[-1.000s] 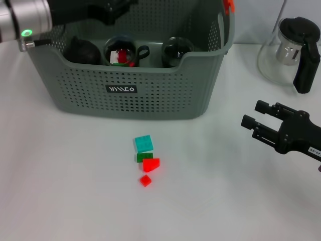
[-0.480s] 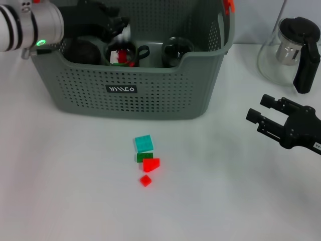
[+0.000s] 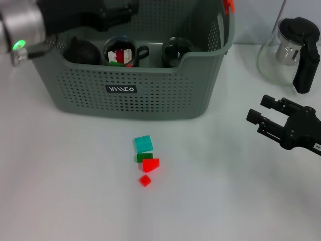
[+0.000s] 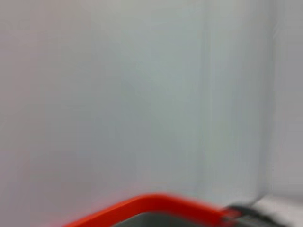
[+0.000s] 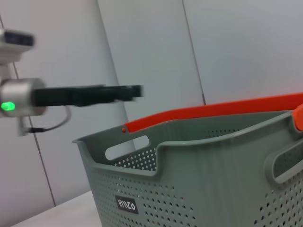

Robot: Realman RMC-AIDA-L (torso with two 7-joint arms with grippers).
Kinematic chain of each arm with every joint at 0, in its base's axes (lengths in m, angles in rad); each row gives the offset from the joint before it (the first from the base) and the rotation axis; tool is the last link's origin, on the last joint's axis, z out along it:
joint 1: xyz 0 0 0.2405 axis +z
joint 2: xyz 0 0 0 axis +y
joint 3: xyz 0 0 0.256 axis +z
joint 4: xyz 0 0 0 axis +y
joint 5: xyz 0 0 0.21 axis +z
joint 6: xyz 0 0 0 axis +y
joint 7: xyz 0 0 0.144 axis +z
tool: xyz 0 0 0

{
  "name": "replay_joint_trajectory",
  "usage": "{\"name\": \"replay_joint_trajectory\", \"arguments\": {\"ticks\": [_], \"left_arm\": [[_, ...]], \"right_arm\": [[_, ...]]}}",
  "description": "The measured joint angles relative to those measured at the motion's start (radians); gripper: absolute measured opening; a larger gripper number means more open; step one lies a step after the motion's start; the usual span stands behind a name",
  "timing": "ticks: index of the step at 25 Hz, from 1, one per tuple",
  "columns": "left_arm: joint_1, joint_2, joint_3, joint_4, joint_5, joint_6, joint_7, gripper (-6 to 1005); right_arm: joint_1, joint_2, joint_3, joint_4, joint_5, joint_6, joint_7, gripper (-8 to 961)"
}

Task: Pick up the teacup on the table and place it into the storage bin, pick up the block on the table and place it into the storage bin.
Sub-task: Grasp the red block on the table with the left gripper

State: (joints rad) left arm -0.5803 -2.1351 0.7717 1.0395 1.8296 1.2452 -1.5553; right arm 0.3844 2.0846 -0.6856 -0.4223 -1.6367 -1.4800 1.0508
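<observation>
The robot's left gripper should next move to the smaller red block (image 3: 145,180), the one lying farthest from the storage bin, and close on its sides.
The grey-green storage bin (image 3: 150,98) stands at the back of the table and also fills the right wrist view (image 5: 199,179). Inside it a glass teacup (image 3: 120,52) holds red, white and green pieces. A second dark teacup (image 3: 175,49) stands beside it. On the table in front of the bin lie a teal block (image 3: 143,143), a green block (image 3: 144,157), a red block (image 3: 151,164) and a smaller red block (image 3: 145,180). My left gripper (image 3: 118,11) hovers above the bin's back left. My right gripper (image 3: 257,108) is open and empty, low over the table at the right.
A glass teapot (image 3: 288,50) with a black handle stands at the back right, just behind my right gripper. A round black object (image 3: 83,50) sits in the bin's left end. The bin's orange handle (image 4: 151,205) shows in the left wrist view.
My left gripper has stayed above the bin and opened its jaws. My right gripper shifted slightly right, then stayed still.
</observation>
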Motion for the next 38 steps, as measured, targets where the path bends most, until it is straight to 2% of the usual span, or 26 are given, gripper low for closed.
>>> {"name": "replay_joint_trajectory", "arguments": {"ticks": [2,5,8,12,16,21,25,32,38], "left_arm": [[0.043,0.024,-0.006,-0.036,-0.079,0.120,0.004,694],[0.082,0.036,-0.049,-0.101,-0.082,0.272,0.058,697],[0.138,0.024,-0.113,-0.160,-0.060,0.428,0.238,701],[0.222,-0.007,-0.135,-0.185,-0.023,0.490,0.387,704],[0.254,-0.025,-0.131,-0.222,0.085,0.488,0.510,702],[0.225,-0.018,-0.130,-0.311,0.210,0.468,0.565,699],[0.201,-0.018,-0.124,-0.363,0.273,0.403,0.584,687],[0.183,-0.032,-0.100,-0.457,0.296,0.307,0.748,669],[0.152,-0.033,-0.082,-0.527,0.297,0.182,0.762,648]], "right_arm": [[0.000,0.000,0.000,0.000,0.000,0.000,0.000,644],[0.003,0.000,0.000,0.000,0.000,0.000,0.005,644],[0.006,0.000,0.000,0.000,0.000,0.000,0.007,645],[0.007,-0.002,0.000,0.006,0.000,0.004,0.008,645],[0.007,-0.003,0.000,0.008,-0.003,0.008,0.009,646],[0.000,-0.003,0.000,0.008,-0.007,0.009,0.015,646],[-0.005,-0.001,0.000,0.009,-0.008,0.009,0.021,646],[-0.011,0.001,0.000,0.010,-0.008,0.009,0.022,645],[-0.014,0.000,0.000,0.010,-0.006,0.013,0.021,645]]}}
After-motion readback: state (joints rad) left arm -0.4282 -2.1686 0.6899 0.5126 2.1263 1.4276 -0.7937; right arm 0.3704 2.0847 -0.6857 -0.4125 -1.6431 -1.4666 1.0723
